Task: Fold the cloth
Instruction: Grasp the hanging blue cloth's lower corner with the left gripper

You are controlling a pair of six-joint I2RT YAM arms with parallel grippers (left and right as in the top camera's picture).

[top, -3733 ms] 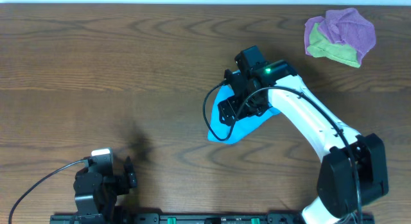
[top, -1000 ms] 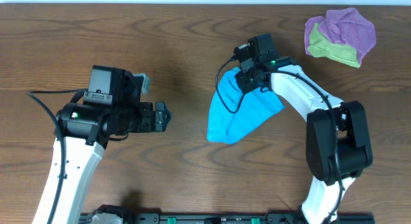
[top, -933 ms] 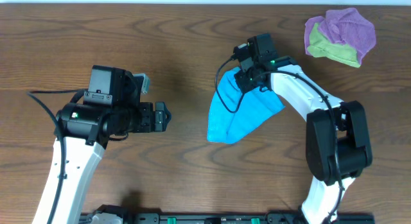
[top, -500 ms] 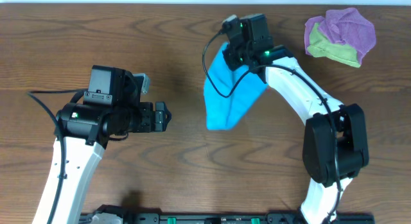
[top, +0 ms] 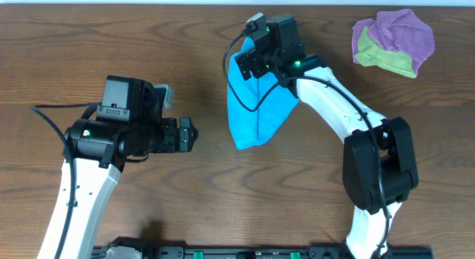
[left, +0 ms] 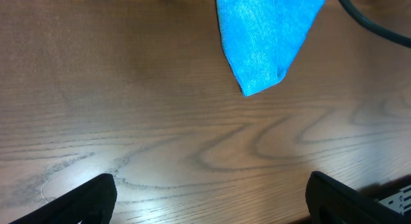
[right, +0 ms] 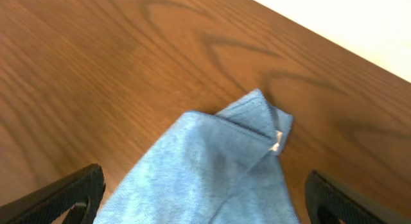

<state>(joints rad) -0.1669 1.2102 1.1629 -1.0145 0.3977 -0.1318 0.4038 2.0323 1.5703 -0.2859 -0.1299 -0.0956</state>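
Note:
Next, the robot's left gripper should move to the blue cloth's near tip [top: 239, 146] [left: 246, 92] and close there, on the corner closest to that gripper.
The blue cloth [top: 256, 103] lies on the wooden table [top: 148, 51] as a rough triangle, its point toward the near side. My right gripper [top: 252, 60] is over the cloth's far end. In the right wrist view its fingers stand wide apart with the cloth [right: 212, 166] spread between them, and a corner with a white tag points away. The right gripper [right: 205, 198] is open. My left gripper [top: 185, 134] is open and empty, left of the cloth and apart from it. The left wrist view shows the cloth's tip [left: 263, 38] ahead of the left gripper [left: 212, 198].
A bundle of purple and green cloths [top: 393, 42] lies at the far right corner. The right arm's black cable [top: 234, 73] loops over the blue cloth. The table's far edge [right: 334, 51] is close beyond the right gripper.
The right gripper moved left and toward the far edge, and the blue cloth shifted with it. The left arm rose from its rest earlier and has stayed still for the last second.

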